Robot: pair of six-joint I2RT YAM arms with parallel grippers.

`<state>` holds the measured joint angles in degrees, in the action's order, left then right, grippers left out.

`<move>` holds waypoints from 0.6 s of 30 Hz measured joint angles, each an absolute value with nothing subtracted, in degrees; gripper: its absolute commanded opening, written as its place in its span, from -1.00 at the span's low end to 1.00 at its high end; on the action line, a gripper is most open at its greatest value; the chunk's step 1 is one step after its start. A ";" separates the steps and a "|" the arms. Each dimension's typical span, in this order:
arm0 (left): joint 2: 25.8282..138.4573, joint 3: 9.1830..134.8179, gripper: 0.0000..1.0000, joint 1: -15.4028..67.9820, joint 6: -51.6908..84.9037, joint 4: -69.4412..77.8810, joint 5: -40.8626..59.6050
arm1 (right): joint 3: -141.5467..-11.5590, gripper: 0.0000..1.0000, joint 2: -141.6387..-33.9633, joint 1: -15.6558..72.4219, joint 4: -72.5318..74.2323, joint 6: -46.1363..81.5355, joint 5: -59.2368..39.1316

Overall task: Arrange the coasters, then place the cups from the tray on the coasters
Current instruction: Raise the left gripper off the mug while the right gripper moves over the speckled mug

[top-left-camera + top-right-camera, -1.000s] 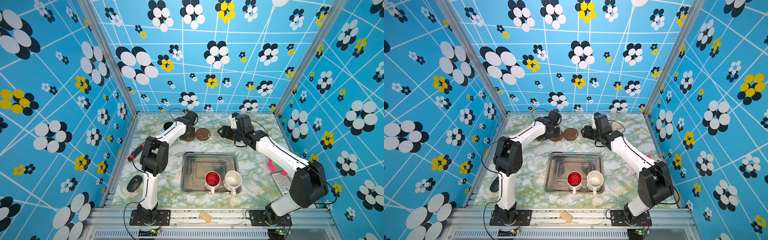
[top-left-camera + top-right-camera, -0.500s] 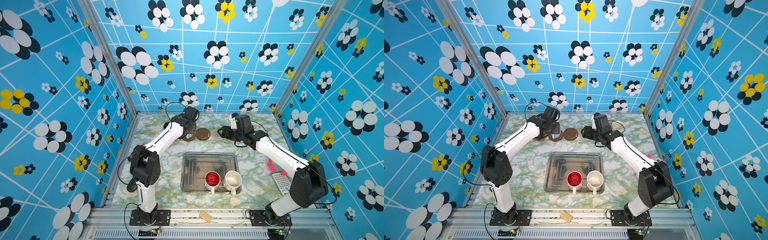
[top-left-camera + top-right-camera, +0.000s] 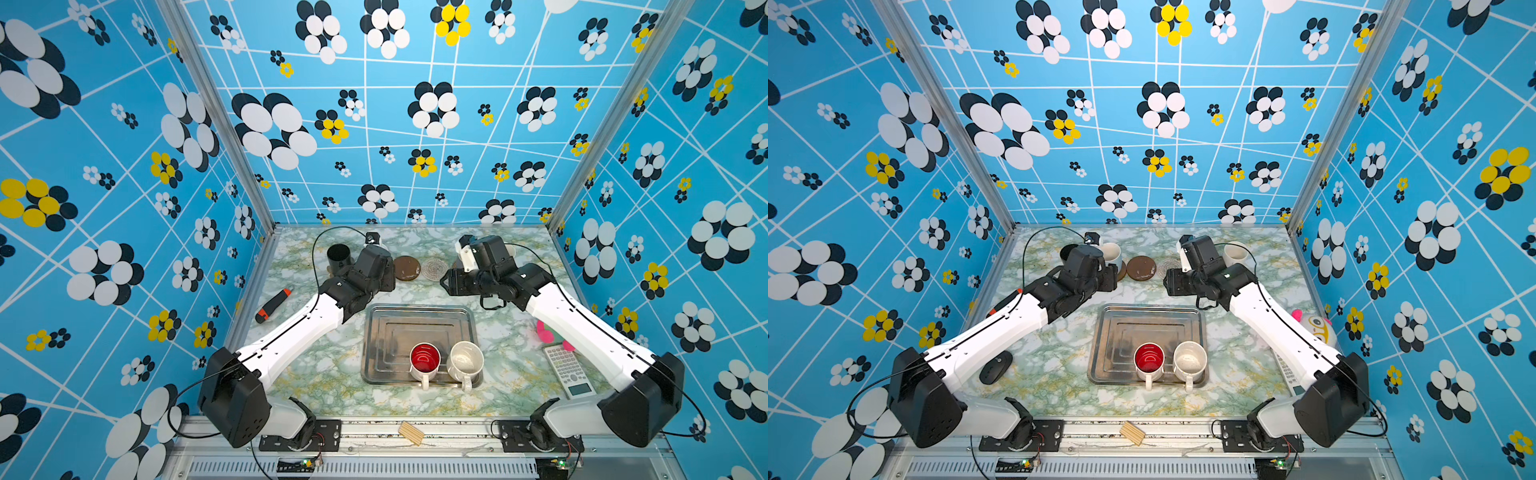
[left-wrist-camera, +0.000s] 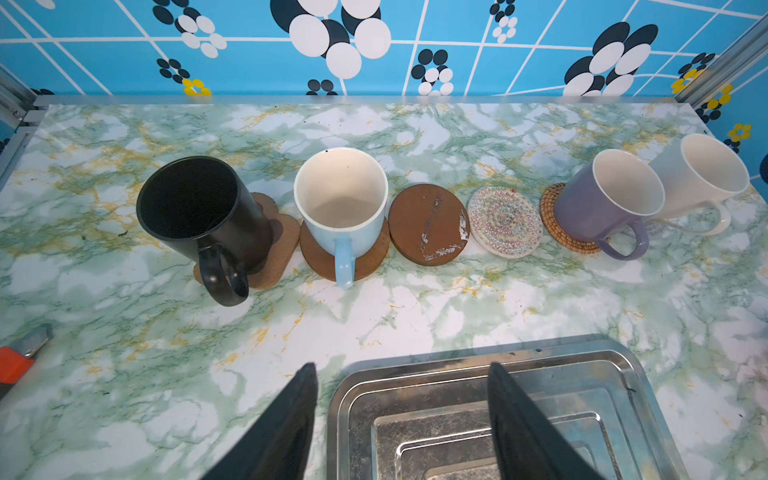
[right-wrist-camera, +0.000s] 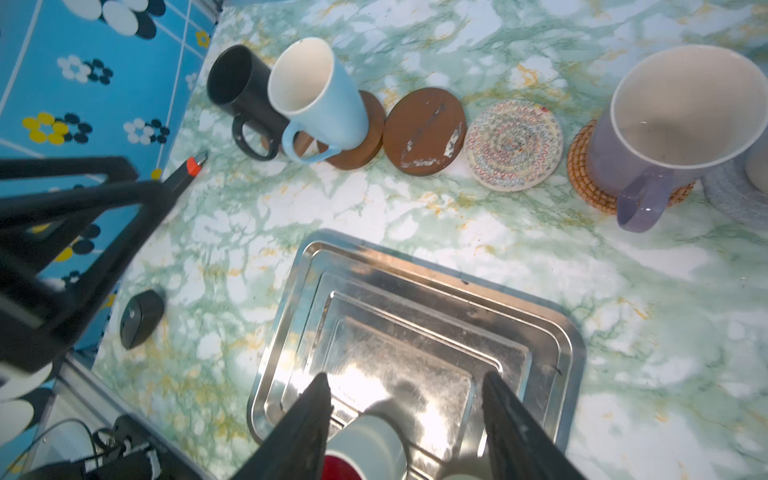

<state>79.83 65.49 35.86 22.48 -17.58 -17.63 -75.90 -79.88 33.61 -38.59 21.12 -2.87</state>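
The speckled cup's handle [image 3: 466, 385], beside the red-inside cup on the tray, is my right gripper's next grip.
In the left wrist view the coasters lie in a row at the back. The black cup [image 4: 199, 208] stands on the paw coaster [image 4: 278, 232] and the light blue cup [image 4: 340, 203] on a dark-brown disc [image 4: 374, 257]. A second dark-brown disc [image 4: 428, 224] and the lacy disc [image 4: 505, 222] are bare. The lavender cup [image 4: 602, 199] stands on the rattan disc [image 4: 552, 224], with the cream cup [image 4: 706, 174] beside it. The tray [image 3: 374, 332] holds the red-inside cup [image 3: 424, 359] and the speckled cup [image 3: 466, 360]. My left gripper [image 4: 402, 368] is open and empty over the tray's far corner. My right gripper [image 5: 406, 376] is open above the tray.
An orange-and-black knife [image 3: 272, 305] and a black mouse [image 3: 995, 365] lie at the left. A calculator [image 3: 569, 370] and a pink toy [image 3: 544, 330] lie under the right arm. A small wooden piece [image 3: 410, 432] rests on the front rail.
My left gripper has let go of the light blue cup, opened and drawn back toward the tray, and the left elbow has swung outward. The right gripper has hardly moved, but the right elbow has swung outward.
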 measured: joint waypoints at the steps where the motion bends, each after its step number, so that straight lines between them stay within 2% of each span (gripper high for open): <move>1: 79.11 64.12 0.33 35.88 22.63 -16.58 -17.65 | -76.42 0.21 -79.18 35.00 -40.47 20.69 -2.00; 8: 75.77 58.39 0.34 35.86 22.68 -10.72 -17.65 | -73.47 0.21 -75.02 41.93 -52.45 21.89 3.68; 18: 76.25 58.17 0.34 35.86 22.65 -9.76 -18.76 | -66.24 0.17 -66.74 47.20 -61.71 28.23 7.01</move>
<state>76.25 58.17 35.86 22.65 -9.76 -18.76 -66.24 -66.74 47.20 -61.71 28.23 7.01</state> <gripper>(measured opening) 0.667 0.590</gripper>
